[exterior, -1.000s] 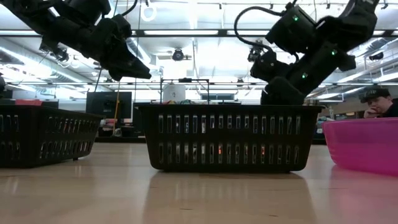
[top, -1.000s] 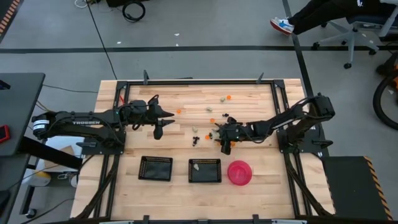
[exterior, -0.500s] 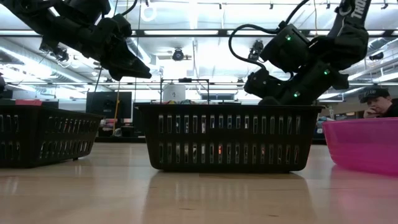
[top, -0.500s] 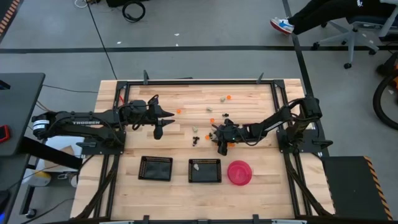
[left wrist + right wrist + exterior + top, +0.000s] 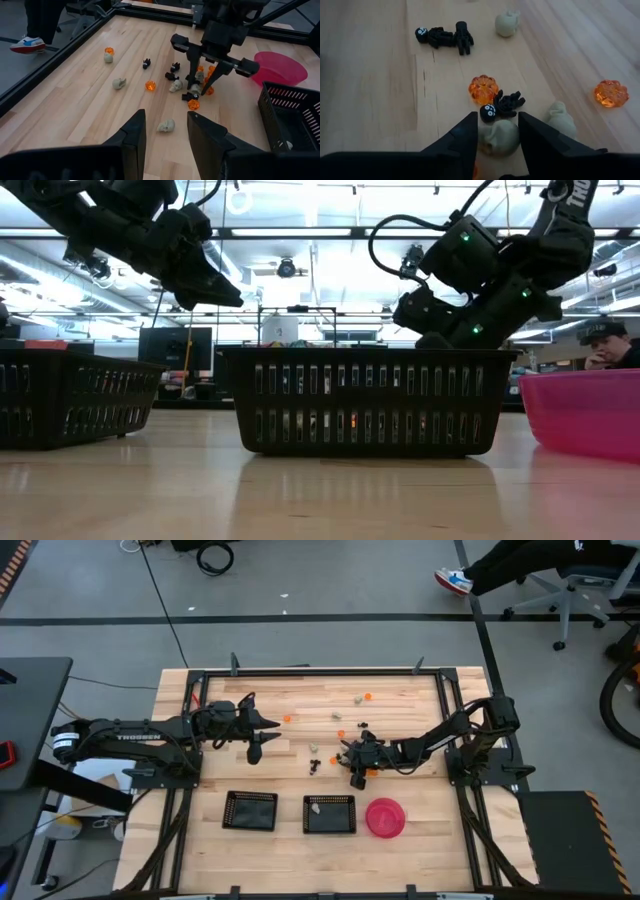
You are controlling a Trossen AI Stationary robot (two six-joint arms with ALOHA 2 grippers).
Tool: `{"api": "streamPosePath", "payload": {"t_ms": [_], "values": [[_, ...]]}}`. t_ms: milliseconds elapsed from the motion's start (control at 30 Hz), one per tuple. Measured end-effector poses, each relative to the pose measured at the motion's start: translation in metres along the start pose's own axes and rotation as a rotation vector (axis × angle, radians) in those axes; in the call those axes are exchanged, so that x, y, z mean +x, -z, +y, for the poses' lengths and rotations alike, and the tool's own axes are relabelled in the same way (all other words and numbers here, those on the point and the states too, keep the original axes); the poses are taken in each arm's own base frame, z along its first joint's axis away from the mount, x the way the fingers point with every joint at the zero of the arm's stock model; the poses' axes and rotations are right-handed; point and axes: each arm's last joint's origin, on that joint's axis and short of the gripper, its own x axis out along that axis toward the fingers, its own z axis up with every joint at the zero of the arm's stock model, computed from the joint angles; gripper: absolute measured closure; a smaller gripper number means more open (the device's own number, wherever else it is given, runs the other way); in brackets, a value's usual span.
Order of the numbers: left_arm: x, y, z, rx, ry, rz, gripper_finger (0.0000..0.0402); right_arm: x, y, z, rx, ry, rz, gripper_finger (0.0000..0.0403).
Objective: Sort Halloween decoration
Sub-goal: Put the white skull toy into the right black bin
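Next, my right gripper opens, lifts clear and takes the cream skull from steeply (image 5: 499, 137) above, because it slants in low on the skull and the black skeleton toy crowds it.
The Halloween decoration lies scattered on the wooden table (image 5: 400, 685): orange pumpkins (image 5: 483, 89), black skeleton toys and pale cream skulls. My right gripper (image 5: 496, 122) reaches down into the middle cluster (image 5: 345, 745), and its fingers close on one cream skull (image 5: 498, 137). A black skeleton toy touches that skull's far side. In the low view the middle tray hides the fingertips. My left gripper (image 5: 165, 135) hangs open above the table's left part (image 5: 262, 738), touching nothing. My right gripper has the cream skull's two sides (image 5: 485, 140) between its two fingers. The fingers slant down from the table's right side. The skull sits on the wood, with the black skeleton toy against it.
Two black mesh trays (image 5: 250, 810) (image 5: 329, 814) and a round pink bowl (image 5: 385, 817) stand along the near edge; the middle tray holds one pale piece (image 5: 314, 806). More trinkets lie toward the far edge (image 5: 364, 697). A black frame borders the table.
My right gripper has come down toward the table into the cluster of trinkets; the arm has sunk lower in the low view.
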Motion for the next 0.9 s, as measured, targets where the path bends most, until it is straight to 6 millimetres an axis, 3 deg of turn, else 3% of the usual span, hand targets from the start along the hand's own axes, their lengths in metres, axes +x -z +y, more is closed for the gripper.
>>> {"api": "streamPosePath", "payload": {"t_ms": [400, 667, 900], "values": [[0.0, 0.001, 0.0, 0.0, -0.001, 0.006, 0.0285, -0.021, -0.012, -0.002, -0.016, 0.017, -0.03, 0.0267], [0.0, 0.001, 0.0, 0.0, 0.0, 0.007, 0.0285, -0.025, -0.01, -0.001, 0.0, 0.039, -0.003, 0.0266], [0.0, 0.001, 0.0, 0.0, 0.0, 0.007, 0.0285, -0.026, -0.012, -0.001, 0.009, 0.04, -0.01, 0.0237]]}}
